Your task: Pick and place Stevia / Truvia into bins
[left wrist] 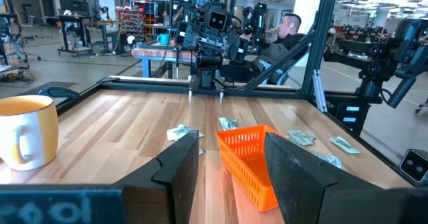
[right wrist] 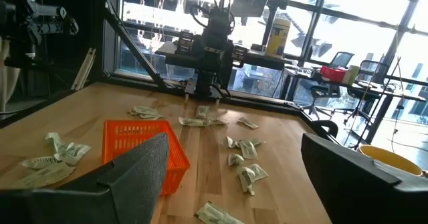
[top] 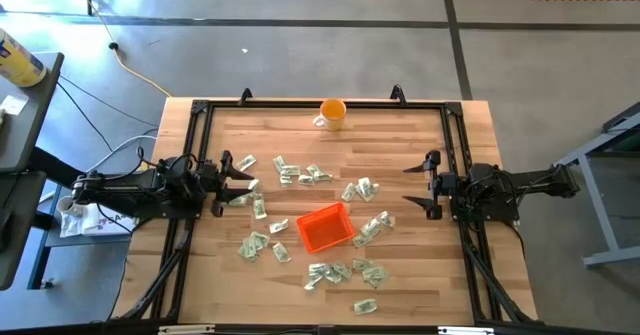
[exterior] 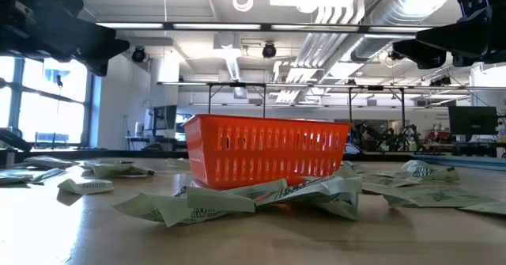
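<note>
I will close my right gripper on the outermost sachet (top: 387, 219) of the small group beside the orange-red tray, on the side of the tray that faces my right gripper.
The orange-red tray (top: 322, 227) stands on the wooden table, a little toward the near edge from the middle. It also shows in the low view (exterior: 265, 150). Pale green and white sachets lie flat all around it, some far of it (top: 300, 173), some near of it (top: 345, 272), some to its left (top: 255, 245). A few lie right against its front (exterior: 237, 198). My left gripper (top: 232, 182) waits open at the table's left edge, pointing level toward the tray (left wrist: 247, 157). My right gripper (top: 412, 185) waits open at the right edge, wider, with the tray (right wrist: 137, 140) ahead of it.
A white and yellow mug (top: 332, 113) with a white handle stands at the far edge, mid-table. A black frame (top: 200, 110) runs around the tabletop. In the left wrist view a person (left wrist: 287, 30) sits beyond the table's right side.
</note>
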